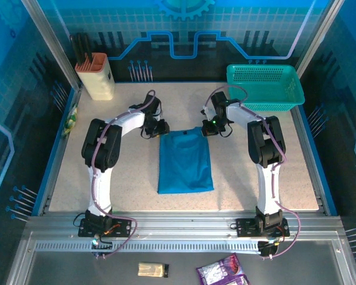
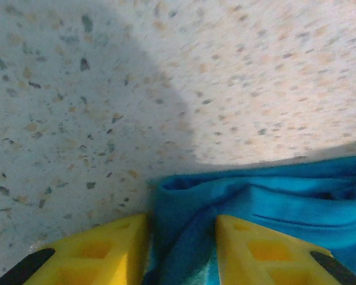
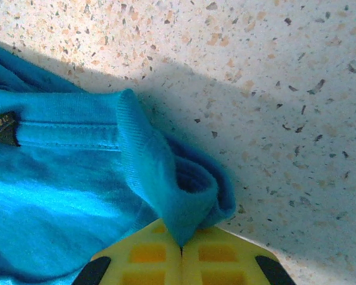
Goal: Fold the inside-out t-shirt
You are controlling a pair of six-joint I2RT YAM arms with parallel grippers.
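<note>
Next, I close my left gripper on that corner (image 1: 165, 135), the t-shirt's far one that lies loose between its open fingers, before both grippers lift the t-shirt.
The blue-teal t-shirt (image 1: 185, 160) lies folded into a tall rectangle mid-table, its far edge between both grippers. My left gripper (image 1: 160, 132) is at the shirt's far left corner. In the left wrist view its yellow fingers (image 2: 113, 249) stand apart, open, with a loose fold of the t-shirt (image 2: 285, 196) lying between them, and the left gripper (image 2: 181, 222) rests low over the table. My right gripper (image 1: 209, 130) is at the far right corner. Here the right gripper (image 3: 181, 243) is shut on a ribbed edge of the t-shirt (image 3: 59, 190), which curls up out of the jaws.
A teal mesh basket (image 1: 264, 86) stands at the back right. A beige holder with dark handles (image 1: 96, 77) is at the back left. Speckled table (image 1: 255, 178) lies bare on both sides of the shirt. Small packets (image 1: 222, 274) lie below the front rail.
</note>
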